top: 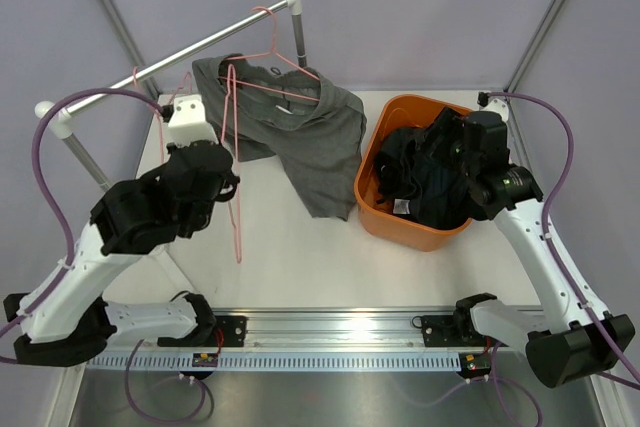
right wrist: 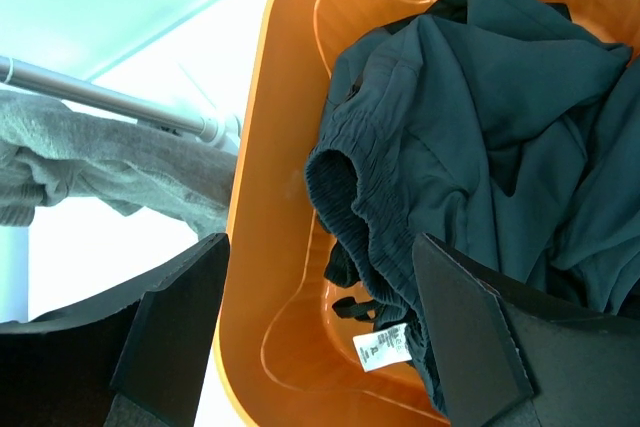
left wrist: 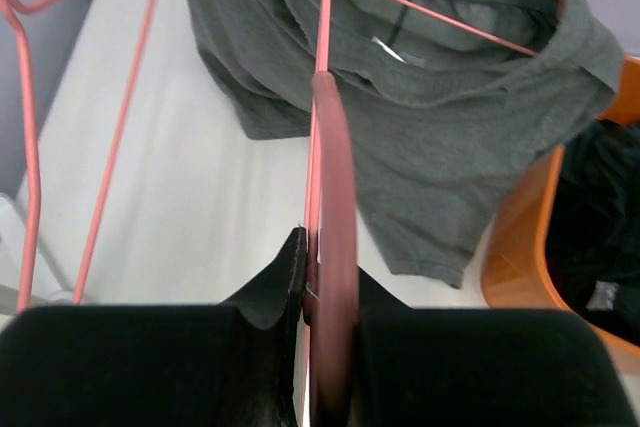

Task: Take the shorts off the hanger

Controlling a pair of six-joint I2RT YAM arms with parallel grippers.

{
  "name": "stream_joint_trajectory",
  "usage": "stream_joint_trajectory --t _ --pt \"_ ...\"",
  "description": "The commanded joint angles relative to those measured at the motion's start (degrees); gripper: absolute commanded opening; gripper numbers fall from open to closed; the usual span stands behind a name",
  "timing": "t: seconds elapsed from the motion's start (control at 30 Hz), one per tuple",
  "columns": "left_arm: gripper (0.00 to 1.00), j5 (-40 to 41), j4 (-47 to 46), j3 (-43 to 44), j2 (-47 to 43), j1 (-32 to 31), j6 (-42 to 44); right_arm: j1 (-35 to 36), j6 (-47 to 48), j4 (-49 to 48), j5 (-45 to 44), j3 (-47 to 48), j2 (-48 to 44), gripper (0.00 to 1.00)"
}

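Next, my left gripper releases its pink hanger on the rail [top: 163,62] between the other bare hanger and the grey shorts.
The mid-grey shorts [top: 310,137] hang crumpled on a pink wire hanger [top: 232,127] hooked over the rail, with one leg trailing onto the table. My left gripper [top: 228,185] is shut on a separate, bare pink hanger. In the left wrist view the pink wire [left wrist: 330,147] runs between my fingers [left wrist: 325,267] up past the grey shorts [left wrist: 440,117]. Dark shorts [top: 425,182] lie heaped in the orange basket [top: 400,232]. My right gripper [top: 455,142] is open and empty above them. The right wrist view shows the navy pair [right wrist: 480,127] between my open jaws [right wrist: 320,277].
A metal rail [top: 180,59] on white-capped posts crosses the back left. A second bare pink hanger [left wrist: 30,147] hangs left of the held one. The basket's rim [right wrist: 265,197] stands close to the grey shorts. A white label [right wrist: 380,349] lies in the basket.
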State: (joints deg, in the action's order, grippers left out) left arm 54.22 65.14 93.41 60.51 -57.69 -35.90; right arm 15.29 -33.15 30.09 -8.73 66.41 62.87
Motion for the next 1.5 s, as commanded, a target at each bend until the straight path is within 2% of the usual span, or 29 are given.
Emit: stream_joint_trajectory --t 0.0,0.17,0.37,0.53,0.63,0.8,1.1,1.47 --pt "0.0 -0.2 -3.8 4.3 3.0 6.4 4.0 0.1 1.4 1.6 2.2 2.7 -1.4 0.83" --pt "0.0 -5.8 -5.4 11.2 7.7 16.0 8.8 0.1 2.3 2.4 2.8 3.5 -1.3 0.83" --pt "0.0 -10.4 -6.3 19.3 14.3 22.4 13.2 0.1 3.3 3.5 4.1 5.0 -0.8 0.83" --pt "0.0 -14.9 -4.7 29.2 20.1 28.5 14.3 0.1 4.4 5.2 3.8 6.7 -0.8 0.83" --pt "0.0 -17.1 -4.7 31.8 22.5 31.2 14.5 0.1 5.0 5.7 3.8 7.1 -1.1 0.83" --pt "0.0 -22.1 -5.4 32.5 24.4 37.3 14.5 0.1 5.8 6.9 4.0 8.4 -0.8 0.83" --pt "0.0 -27.4 -7.1 32.3 25.3 44.4 15.9 0.1 5.9 6.9 5.1 8.8 -0.1 0.83" --pt "0.0 -30.4 -10.6 23.6 24.5 46.4 15.6 0.1 5.2 6.2 6.0 7.9 0.0 0.82"
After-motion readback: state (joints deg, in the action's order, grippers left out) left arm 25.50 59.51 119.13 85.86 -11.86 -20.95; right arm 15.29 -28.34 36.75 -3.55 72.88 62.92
